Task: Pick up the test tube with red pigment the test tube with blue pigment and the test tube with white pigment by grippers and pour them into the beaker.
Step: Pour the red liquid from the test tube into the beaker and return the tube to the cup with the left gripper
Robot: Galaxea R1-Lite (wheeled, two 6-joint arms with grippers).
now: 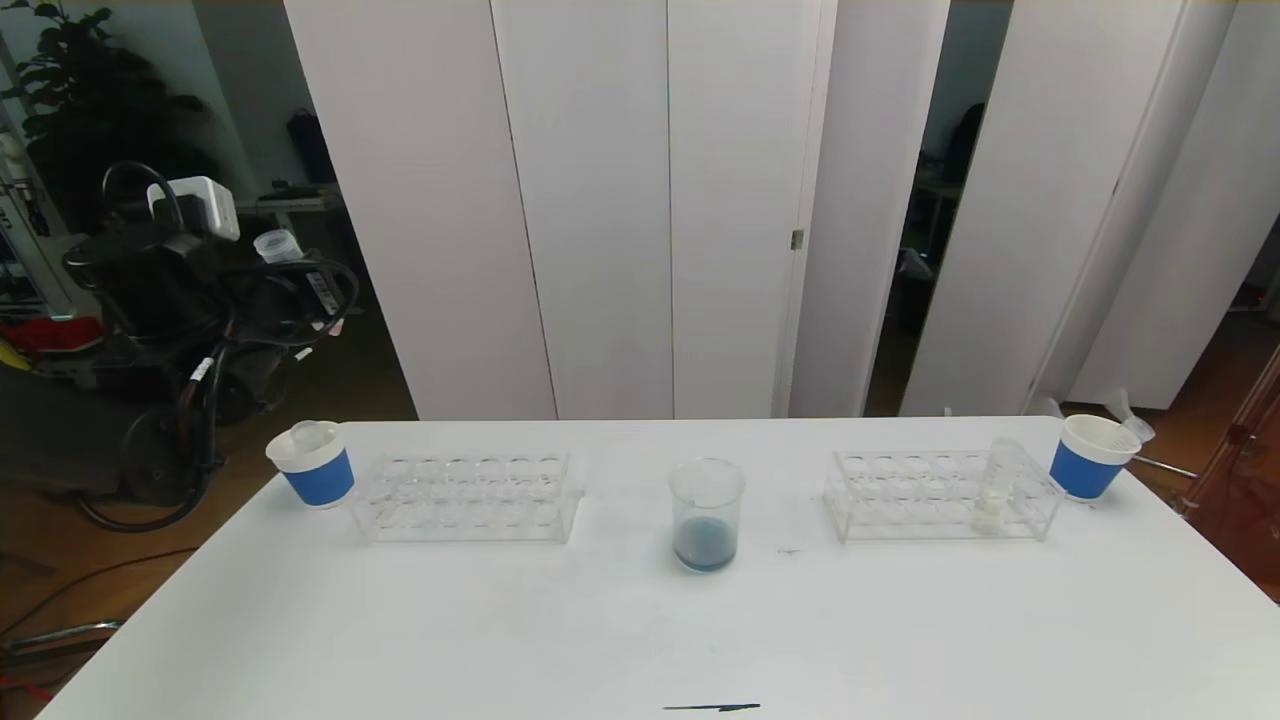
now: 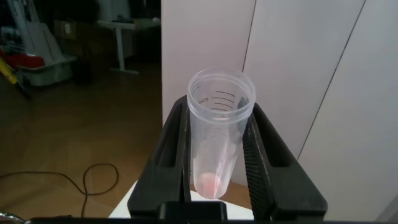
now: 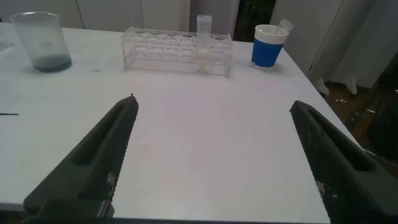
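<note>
My left gripper needs to release the red pigment test tube, now held high beyond the table's corner, inside the blue-banded white cup [image 1: 307,443] next to the empty clear rack.
My left gripper [image 2: 217,112] is shut on a clear test tube [image 2: 217,146] with a pink-red trace in its rounded bottom. In the head view this gripper [image 1: 285,268] holds the tube [image 1: 278,245] high, beyond the table's far left corner. The beaker [image 1: 707,515] stands mid-table with dark blue liquid in its bottom. It also shows in the right wrist view [image 3: 42,40]. The white-pigment tube [image 1: 995,485] stands in the right rack [image 1: 900,495]. It also shows in the right wrist view [image 3: 204,40]. My right gripper [image 3: 213,106] is open and empty above bare table. No tube with a blue bottom shows.
An empty clear rack [image 1: 465,497] stands left of the beaker. A white cup with a blue band [image 1: 312,465] sits at the far left with a clear tube in it. Another such cup [image 1: 1090,458] sits at the far right, a clear tube poking out. White panels stand behind the table.
</note>
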